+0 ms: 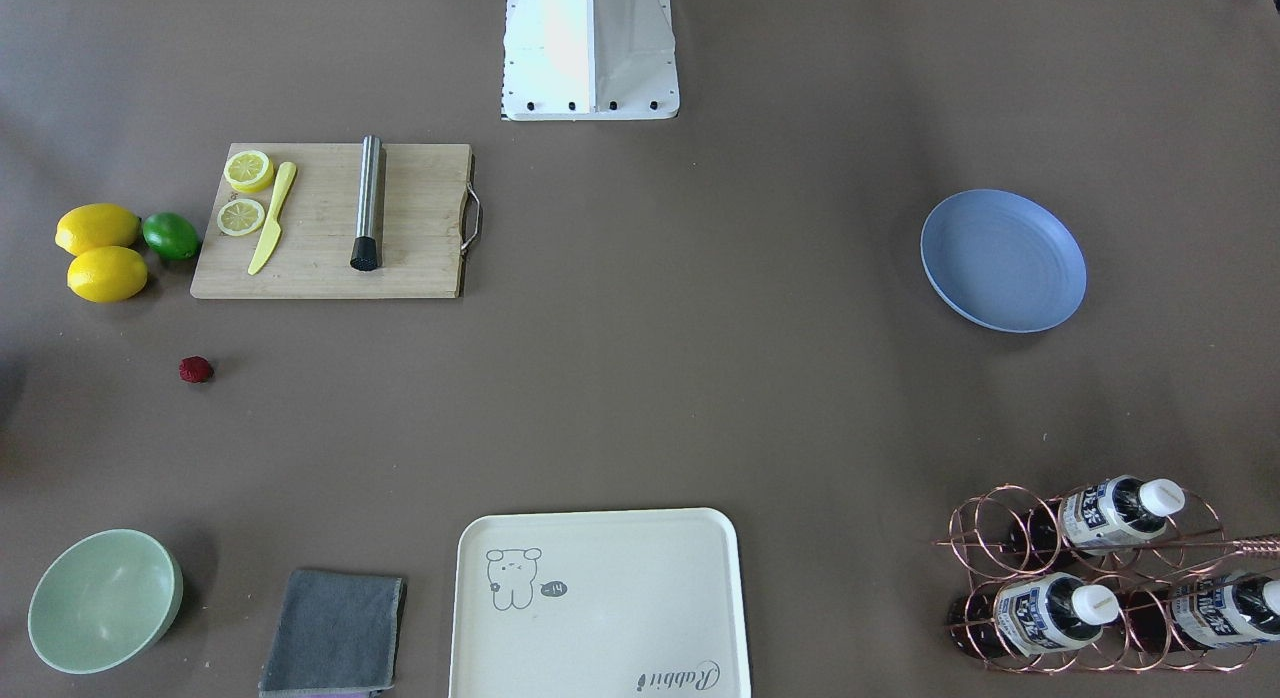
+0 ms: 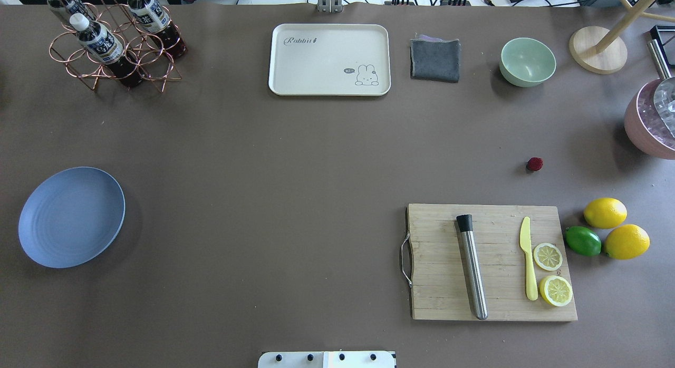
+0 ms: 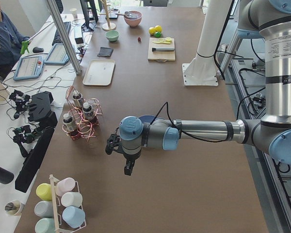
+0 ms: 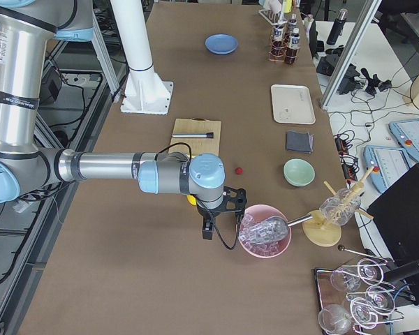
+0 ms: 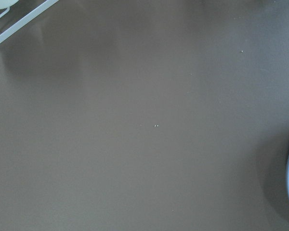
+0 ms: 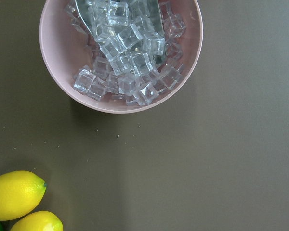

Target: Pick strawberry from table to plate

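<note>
The light-blue plate is next for my left gripper, which should go to it and grab the plate's rim [image 1: 1082, 279] on the side farthest from the cutting board.
The strawberry [image 1: 196, 369] [image 2: 534, 164] is a tiny dark-red berry lying on the brown table [image 1: 700, 378], past the cutting board and near the lemons. The light-blue plate [image 1: 1003, 260] [image 2: 71, 216] sits at the other end of the table with nothing on it. My left gripper [image 3: 128, 167] hangs above the table next to the plate and shows only in the exterior left view. My right gripper [image 4: 208, 230] hovers beside the pink bowl, short of the strawberry [image 4: 239, 169], and shows only in the exterior right view. The right one is wide open; I cannot tell whether the left one is open or shut.
A wooden cutting board [image 2: 490, 262] carries a steel muddler, a yellow knife and lemon slices. Two lemons [image 2: 605, 212] and a lime [image 2: 582, 240] lie beside it. A pink bowl of ice [image 6: 121, 53], green bowl [image 2: 527, 61], grey cloth [image 2: 435, 59], cream tray [image 2: 329, 59] and bottle rack [image 2: 113, 44] line the far side.
</note>
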